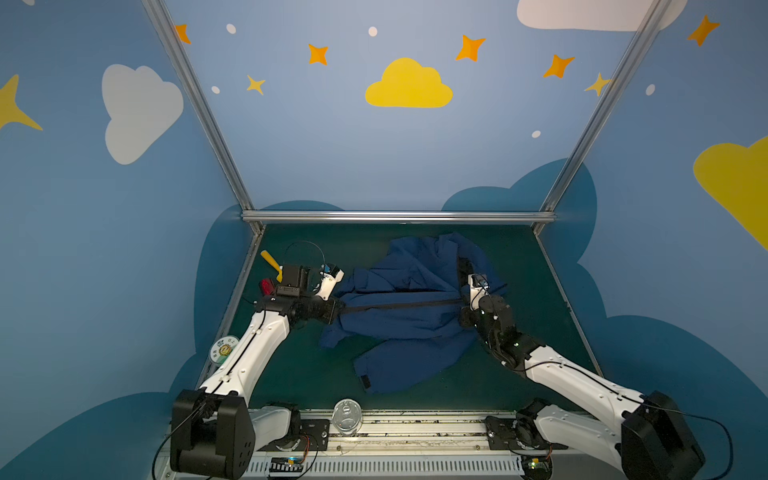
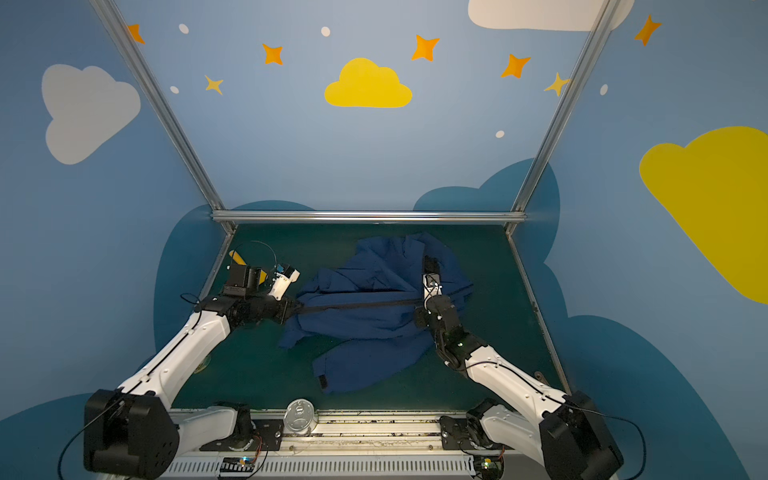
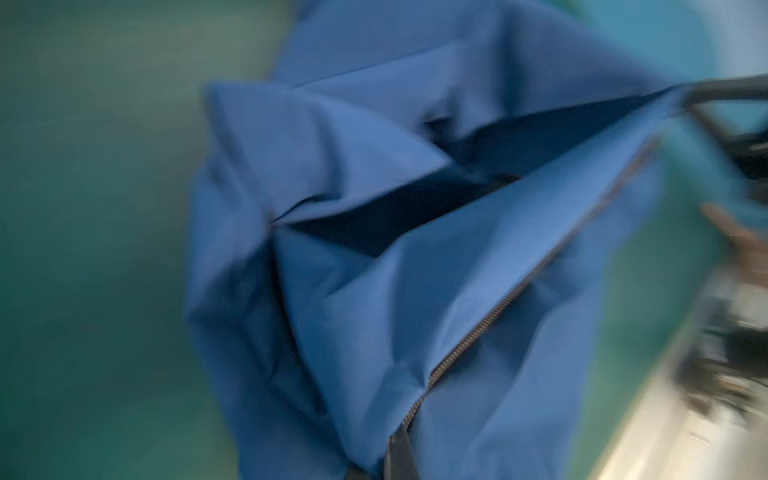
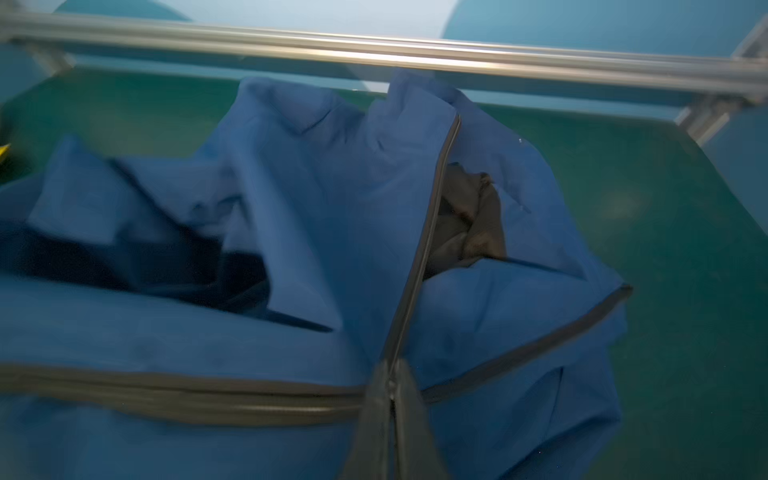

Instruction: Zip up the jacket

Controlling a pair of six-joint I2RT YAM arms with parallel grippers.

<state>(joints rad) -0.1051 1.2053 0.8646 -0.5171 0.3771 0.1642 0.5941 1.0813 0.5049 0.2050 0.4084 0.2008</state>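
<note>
Next, my right gripper lets go of the zipper slider over the green mat (image 1: 513, 308) (image 4: 668, 384) just past the edge of the crumpled navy blue jacket.
The navy blue jacket (image 1: 409, 316) lies crumpled on the green mat (image 1: 523, 266), in both top views (image 2: 365, 320). Its dark zipper (image 1: 403, 305) is pulled taut between my two grippers. My left gripper (image 1: 338, 311) (image 2: 296, 309) is shut on the zipper's left end at the jacket's edge; in the left wrist view the teeth (image 3: 519, 291) run away from its fingers (image 3: 401, 455). My right gripper (image 1: 463, 301) (image 2: 417, 300) is shut on the zipper slider (image 4: 390, 392). The joined zipper (image 4: 166, 395) runs off one side of the slider. Beyond it two separate edges (image 4: 436, 208) spread apart over blue cloth.
A yellow-handled tool (image 1: 271, 262) and a red object (image 1: 267, 286) sit behind the left arm. A round printed disc (image 1: 224, 349) lies by the left edge. A clear can (image 1: 347, 417) stands on the front rail. An aluminium bar (image 1: 399, 217) bounds the back.
</note>
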